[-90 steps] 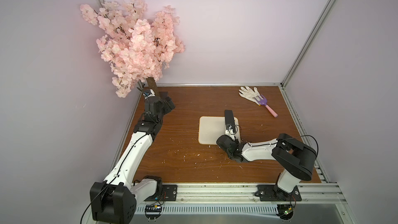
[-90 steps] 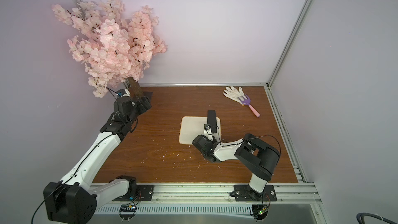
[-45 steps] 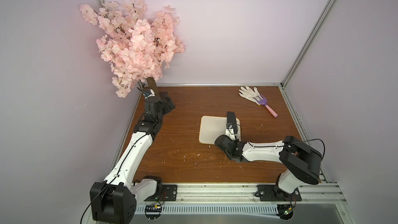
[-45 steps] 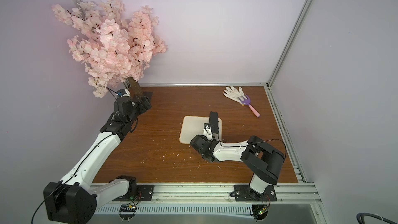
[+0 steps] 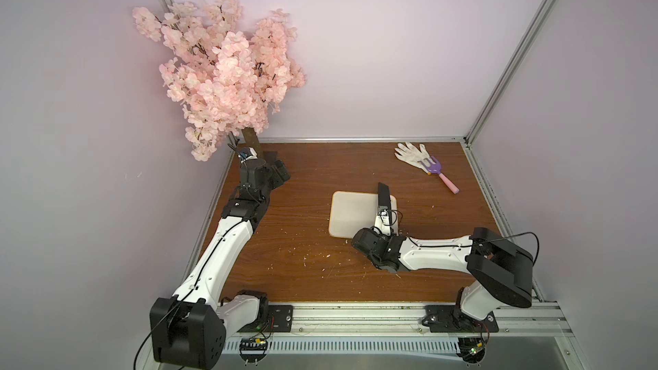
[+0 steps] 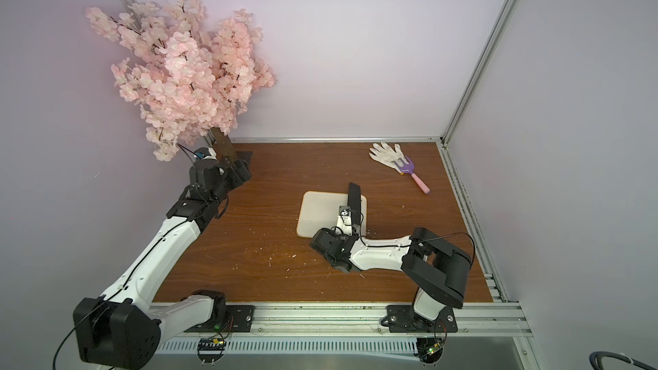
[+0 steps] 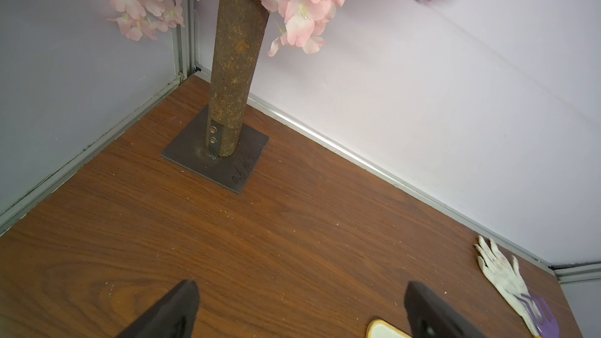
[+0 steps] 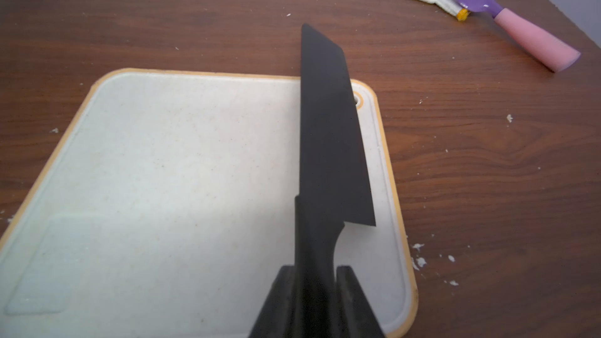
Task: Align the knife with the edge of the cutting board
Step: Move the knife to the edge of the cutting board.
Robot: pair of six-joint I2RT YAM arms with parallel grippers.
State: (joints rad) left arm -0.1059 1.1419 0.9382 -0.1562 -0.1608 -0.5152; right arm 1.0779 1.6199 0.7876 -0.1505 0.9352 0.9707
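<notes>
The tip of the knife sticks out past the far edge of the cutting board, so I should lay the knife flat with my right gripper, then take its handle [image 8: 316,244] farther from the blade.
The black knife [image 8: 328,131] stretches over the cream cutting board [image 8: 179,173] close to the side with the orange-ringed hole, and its tip passes the board's far edge. It runs at a slight angle to that side. My right gripper [image 8: 314,269] is shut on the knife's handle. Both top views show the knife [image 5: 384,193] [image 6: 353,195] on the right part of the cutting board [image 5: 350,215] [image 6: 318,215], with the right gripper [image 5: 382,213] [image 6: 347,215] in front of it. My left gripper [image 7: 300,291] [image 5: 279,176] stands open and empty beside the tree's base, far from the board.
A pink blossom tree [image 5: 228,76] on a metal base plate [image 7: 218,157] fills the back left corner. A white glove [image 5: 411,154] and a purple fork with a pink handle [image 5: 439,172] lie at the back right. Crumbs dot the wooden table [image 5: 302,254].
My right gripper has closed tighter on the knife's handle and carried the knife slightly to the right over the board. The left arm has not moved.
</notes>
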